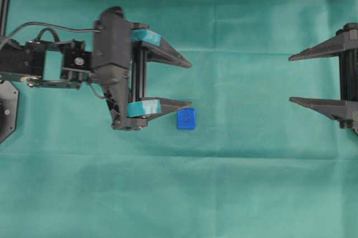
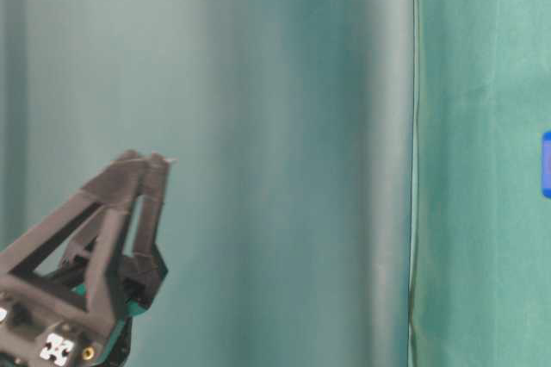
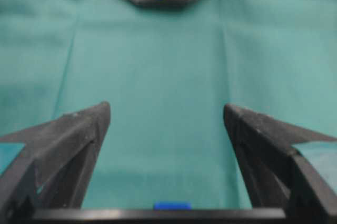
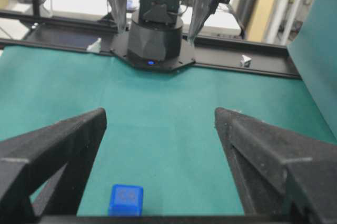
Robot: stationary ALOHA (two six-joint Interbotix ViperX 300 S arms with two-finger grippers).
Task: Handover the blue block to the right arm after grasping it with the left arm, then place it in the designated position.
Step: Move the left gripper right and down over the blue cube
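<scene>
Next, my left gripper comes down over the blue block and closes on the block's opposite sides (image 1: 186,119) (image 3: 172,205), so that the block's marked top is between my fingers.
The blue block (image 1: 186,119) lies on the green cloth, just beside the lower fingertip of my left gripper (image 1: 191,82). That gripper has teal tape on its fingers and stands open, with nothing between them. In the left wrist view only a sliver of the blue block (image 3: 172,205) shows at the bottom edge, below the open left gripper (image 3: 166,111). My right gripper (image 1: 290,79), plain black, is open at the right edge, well away from the block. Its wrist view has the blue block (image 4: 126,199) low and left of the right gripper (image 4: 160,113). I cannot make out the designated position.
Green cloth (image 1: 235,182) covers the table. The table-level view shows the left gripper (image 2: 145,158) at lower left, a hanging green curtain (image 2: 258,126) and the block (image 2: 546,164) at the right edge. The left arm's base (image 4: 155,40) stands at the far end.
</scene>
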